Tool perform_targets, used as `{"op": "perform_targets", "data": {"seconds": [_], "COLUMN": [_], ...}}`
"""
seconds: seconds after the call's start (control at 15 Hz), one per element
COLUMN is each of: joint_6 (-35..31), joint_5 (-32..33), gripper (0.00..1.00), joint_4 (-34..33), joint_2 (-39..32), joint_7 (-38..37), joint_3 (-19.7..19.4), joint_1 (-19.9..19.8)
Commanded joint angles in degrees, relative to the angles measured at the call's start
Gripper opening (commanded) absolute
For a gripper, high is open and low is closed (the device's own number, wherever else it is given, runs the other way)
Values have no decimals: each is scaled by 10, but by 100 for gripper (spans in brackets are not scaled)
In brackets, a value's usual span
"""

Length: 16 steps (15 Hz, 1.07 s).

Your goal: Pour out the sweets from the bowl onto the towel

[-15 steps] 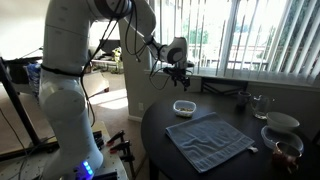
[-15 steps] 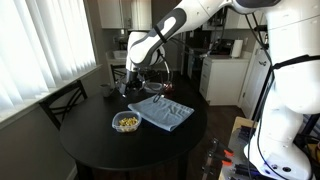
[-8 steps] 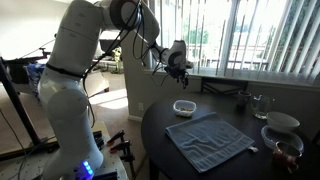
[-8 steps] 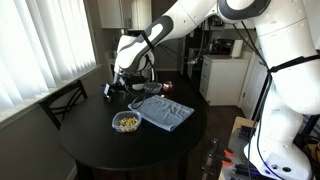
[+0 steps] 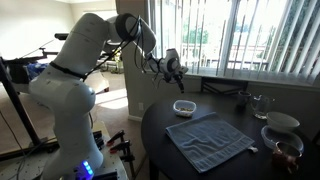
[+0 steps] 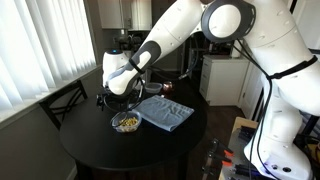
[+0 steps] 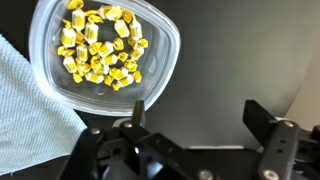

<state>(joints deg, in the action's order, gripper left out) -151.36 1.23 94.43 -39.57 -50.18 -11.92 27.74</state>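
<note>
The small clear plastic bowl has its rim [image 5: 188, 101] [image 7: 156, 88] on the side nearest my fingers. My gripper will grab it there next, so it can lift the bowl and tip the sweets.
The small clear plastic bowl [image 7: 150, 75] stands on the dark round table and holds the golden-brown sweets [image 7: 98, 45]. It shows in both exterior views [image 5: 184, 106] [image 6: 126, 122]. The grey-blue towel [image 7: 30, 105] lies flat right beside the bowl, also seen in both exterior views [image 5: 210, 140] [image 6: 162, 113]. My gripper [image 7: 200, 118] is open and empty. It hangs over bare table just beside the bowl's rim, with one finger [image 7: 137, 112] near the rim. In the exterior views the gripper [image 5: 172, 67] [image 6: 112, 96] hovers above and beside the bowl.
A larger white bowl [image 5: 282, 122], a glass bowl with dark contents [image 5: 285, 152] and a drinking glass [image 5: 260, 104] stand at the table's far side past the towel. A chair [image 6: 62, 100] stands by the table, with window blinds behind.
The arm has swung away from the towel side, and the gripper has come down lower beside the bowl. Bowl, sweets and towel have not moved.
</note>
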Motion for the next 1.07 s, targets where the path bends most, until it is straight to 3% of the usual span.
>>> {"op": "perform_targets", "data": {"seconds": [0.0,0.4,1.0], "joint_6": [50,164,220], "joint_5": [25,20,-16], "gripper": [100,100,100], "joint_4": [-69,-161,-265], "joint_2": [-45,-97,-177], "joint_7": [-144,-244,-225], "joint_3": [-29,1,74], "joint_1": [28,-25,-113]}}
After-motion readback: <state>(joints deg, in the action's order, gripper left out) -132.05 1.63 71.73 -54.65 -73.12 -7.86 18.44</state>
